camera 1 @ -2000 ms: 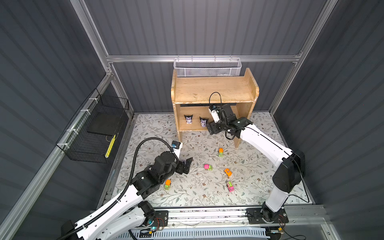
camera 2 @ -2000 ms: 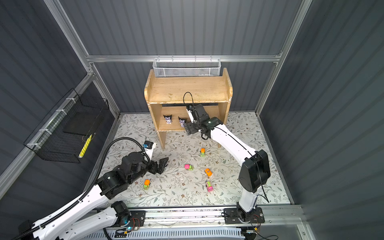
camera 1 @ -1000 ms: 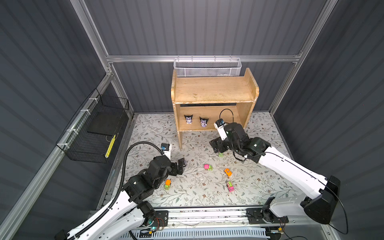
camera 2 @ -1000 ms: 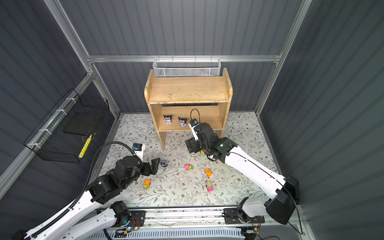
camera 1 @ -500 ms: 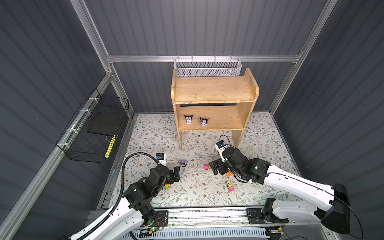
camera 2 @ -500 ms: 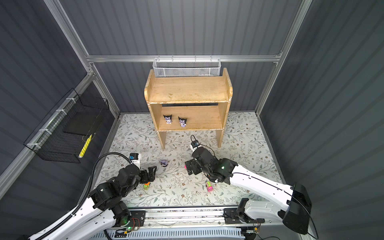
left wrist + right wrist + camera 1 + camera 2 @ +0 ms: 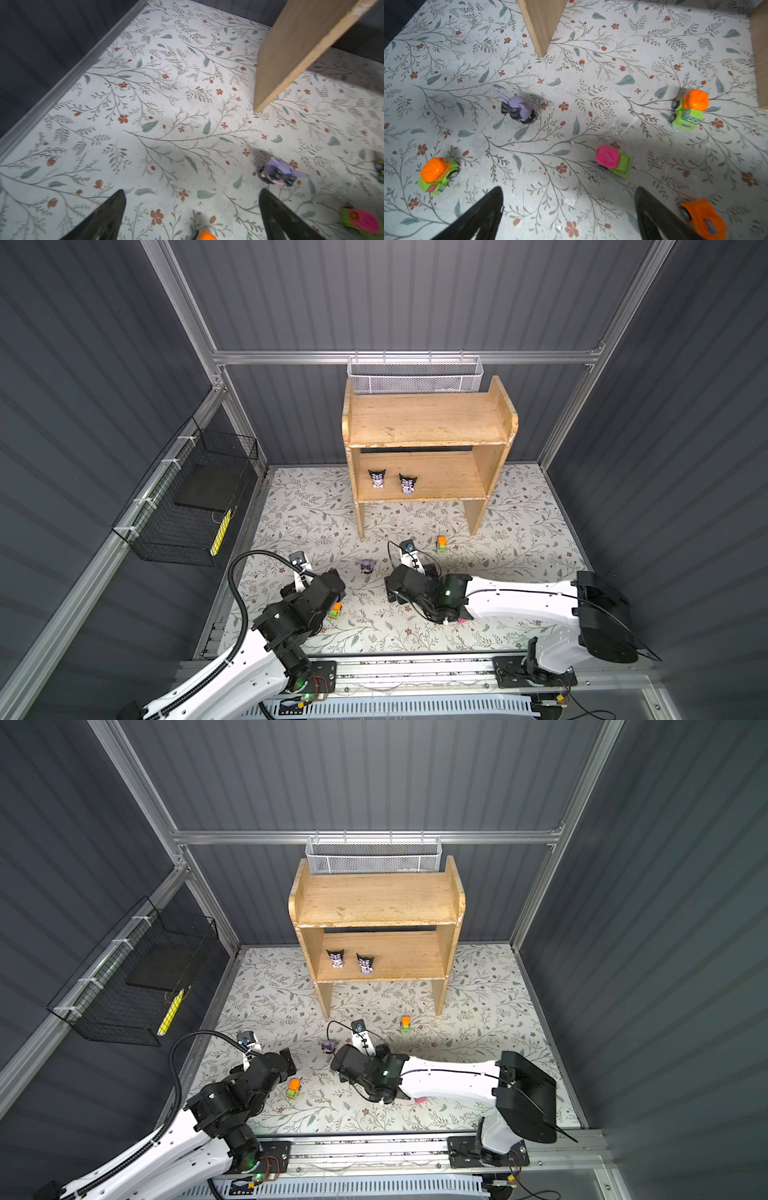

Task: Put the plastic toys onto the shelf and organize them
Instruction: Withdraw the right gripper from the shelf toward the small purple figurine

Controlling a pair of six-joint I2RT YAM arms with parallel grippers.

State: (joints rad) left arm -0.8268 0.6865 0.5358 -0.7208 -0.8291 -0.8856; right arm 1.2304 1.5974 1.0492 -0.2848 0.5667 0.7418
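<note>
Next, I close my right gripper on the lilac body of the figurine (image 7: 367,565) (image 7: 521,106) that lies on the floral mat, near the leg of the wooden shelf.
The wooden shelf (image 7: 428,433) (image 7: 374,903) holds two black-and-lilac figurines (image 7: 377,478) (image 7: 407,483) on its lower tier. A third figurine (image 7: 366,566) (image 7: 518,109) is on the floral mat between both grippers. My left gripper (image 7: 334,578) (image 7: 192,199) is open and empty, low over the mat, with an orange-and-green car (image 7: 336,610) (image 7: 204,235) just beneath it. My right gripper (image 7: 391,593) (image 7: 569,193) is open and empty too. A pink-and-green car (image 7: 613,161) sits just ahead of it and an orange car (image 7: 704,218) beside one finger. Another orange-and-green car (image 7: 441,544) (image 7: 689,110) stands near the shelf's right leg.
A shelf leg (image 7: 295,52) (image 7: 542,25) rises from the mat ahead of both grippers. A white mesh basket (image 7: 415,375) hangs behind the shelf. A black wire basket (image 7: 187,506) hangs on the left wall. Dark ribbed walls enclose the mat.
My right gripper left the shelf's lower tier and came down low over the mat among the cars. My left arm drew back toward the front rail, uncovering the floor figurine.
</note>
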